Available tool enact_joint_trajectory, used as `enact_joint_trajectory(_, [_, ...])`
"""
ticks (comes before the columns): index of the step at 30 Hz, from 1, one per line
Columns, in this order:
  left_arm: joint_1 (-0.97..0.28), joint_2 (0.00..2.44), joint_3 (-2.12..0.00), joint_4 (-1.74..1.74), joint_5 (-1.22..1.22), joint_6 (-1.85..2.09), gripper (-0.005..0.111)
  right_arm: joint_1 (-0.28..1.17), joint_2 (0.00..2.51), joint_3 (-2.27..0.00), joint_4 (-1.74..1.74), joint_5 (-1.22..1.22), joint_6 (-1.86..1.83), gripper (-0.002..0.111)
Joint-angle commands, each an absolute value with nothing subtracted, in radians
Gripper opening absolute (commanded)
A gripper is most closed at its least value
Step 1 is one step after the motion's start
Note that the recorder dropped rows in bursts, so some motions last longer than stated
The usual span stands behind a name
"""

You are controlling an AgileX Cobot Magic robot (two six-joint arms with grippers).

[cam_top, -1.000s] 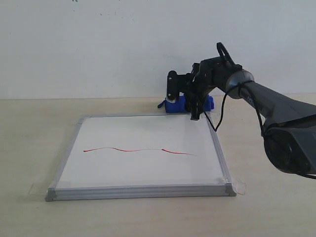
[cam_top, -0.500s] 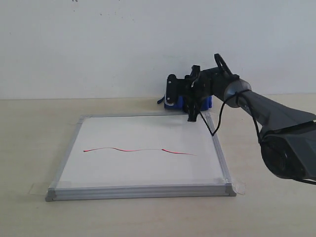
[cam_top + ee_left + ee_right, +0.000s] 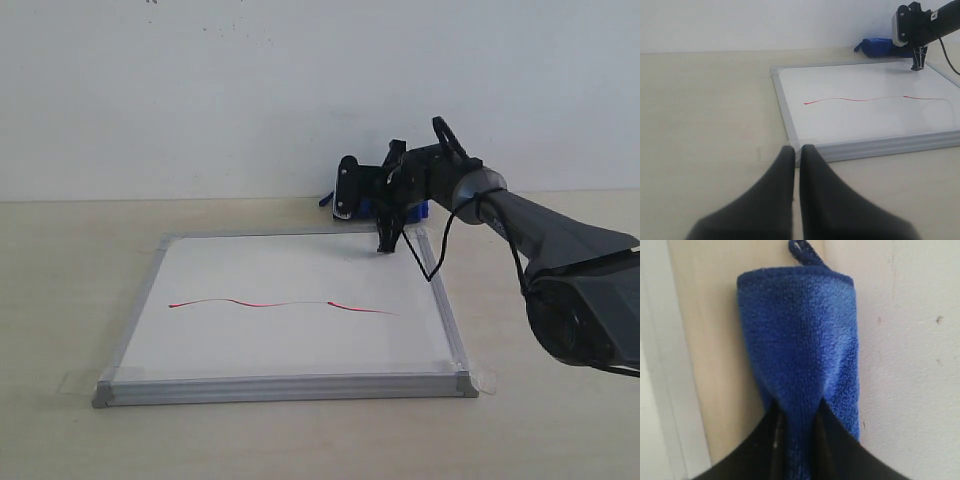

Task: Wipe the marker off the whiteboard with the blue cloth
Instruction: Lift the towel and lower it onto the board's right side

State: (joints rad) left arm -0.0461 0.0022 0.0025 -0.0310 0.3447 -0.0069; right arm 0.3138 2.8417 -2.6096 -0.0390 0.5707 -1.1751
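Observation:
Next, my right gripper puts the blue cloth down over the end of the red marker line [image 3: 405, 318] that is nearest the cable.
The whiteboard [image 3: 290, 340] lies flat on the table, with the wavy red marker line [image 3: 280, 303] across its middle. Behind its far edge, close to the wall, lies the blue cloth [image 3: 366, 208], mostly hidden by the right arm. My right gripper [image 3: 385, 218] is down on it. In the right wrist view the cloth [image 3: 797, 340] narrows where the right gripper [image 3: 796, 440] pinches it. My left gripper [image 3: 796, 150] is shut and empty above the table, near the whiteboard's [image 3: 865, 120] corner, and the marker line [image 3: 855, 99] lies beyond it.
A white wall [image 3: 200, 90] rises right behind the cloth. Clear tape tabs [image 3: 487, 380] hold the board's corners to the beige table [image 3: 60, 300]. A black cable [image 3: 430, 260] hangs from the right arm over the board's far right corner.
The right gripper has shifted slightly back and down onto the cloth, covering more of it. The whiteboard and the red line are unchanged.

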Motion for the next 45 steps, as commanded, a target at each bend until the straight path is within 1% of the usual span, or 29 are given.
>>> enact_joint_trajectory(1, [-0.042, 0.0, 0.0, -0.041, 0.338, -0.006, 0.004, 0.308, 2.848, -2.605, -0.039, 0.589, -1.146, 0.0])
enact_joint_trajectory(6, [-0.042, 0.0, 0.0, -0.041, 0.338, -0.006, 0.004, 0.308, 2.808, -2.605, -0.044, 0.6, -1.046, 0.0])
enact_joint_trajectory(12, [-0.042, 0.0, 0.0, -0.041, 0.338, -0.006, 0.004, 0.308, 2.683, -2.605, -0.05, 0.663, -0.803, 0.0])
enact_joint_trajectory(19, [-0.042, 0.0, 0.0, -0.041, 0.338, -0.006, 0.004, 0.308, 2.592, -2.605, -0.065, 0.847, -0.65, -0.001])
enact_joint_trajectory(29, [-0.042, 0.0, 0.0, -0.041, 0.338, -0.006, 0.004, 0.308, 2.548, -2.605, 0.021, 1.221, -0.55, -0.001])
enact_joint_trajectory(33, [-0.042, 0.0, 0.0, -0.041, 0.338, -0.006, 0.004, 0.31, 2.518, -2.585, 0.072, 1.221, -0.44, -0.001])
enact_joint_trajectory(36, [-0.042, 0.0, 0.0, -0.041, 0.338, -0.006, 0.004, 0.317, 2.481, -2.539, 0.125, 1.221, -0.44, -0.001])
enact_joint_trajectory(45, [-0.042, 0.0, 0.0, -0.041, 0.338, -0.006, 0.004, 0.348, 2.409, -2.344, 0.113, 1.221, -0.389, -0.001])
